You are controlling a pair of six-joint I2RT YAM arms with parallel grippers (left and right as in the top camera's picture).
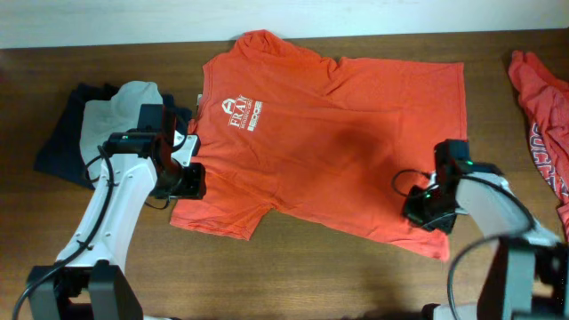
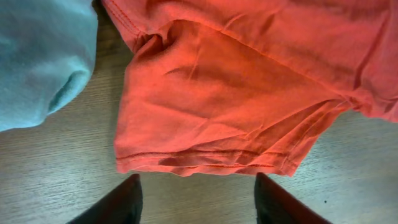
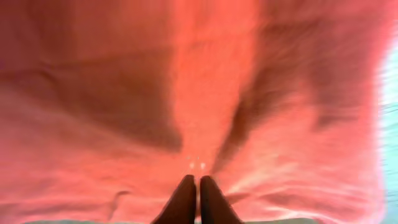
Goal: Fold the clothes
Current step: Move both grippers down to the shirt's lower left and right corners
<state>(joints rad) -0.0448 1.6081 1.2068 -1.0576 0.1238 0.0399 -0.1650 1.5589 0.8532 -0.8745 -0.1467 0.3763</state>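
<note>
My right gripper is shut but empty above the T-shirt, inward of its loose hem corner, so it should open, back away and grab the T-shirt close to that corner point(image 1: 443, 251) before folding.
An orange-red T-shirt point(image 1: 329, 142) with white chest lettering lies spread flat on the wooden table, neck to the left. My left gripper point(image 1: 187, 182) is open and empty, just off the edge of the shirt's lower left sleeve. In the left wrist view, that sleeve point(image 2: 211, 106) lies just ahead of the open fingers point(image 2: 198, 186). My right gripper point(image 1: 425, 209) is at the shirt's lower right hem. In the right wrist view its fingers point(image 3: 198, 180) are pressed together on the fabric point(image 3: 186, 81), which fills the frame. A second orange-red shirt point(image 1: 542, 107) lies crumpled at the right edge.
A dark garment point(image 1: 62, 133) with a pale grey one point(image 1: 116, 111) on top lies at the left, close to my left arm; the pale one also shows in the left wrist view point(image 2: 37, 56). Bare wood table point(image 1: 311, 276) runs along the front.
</note>
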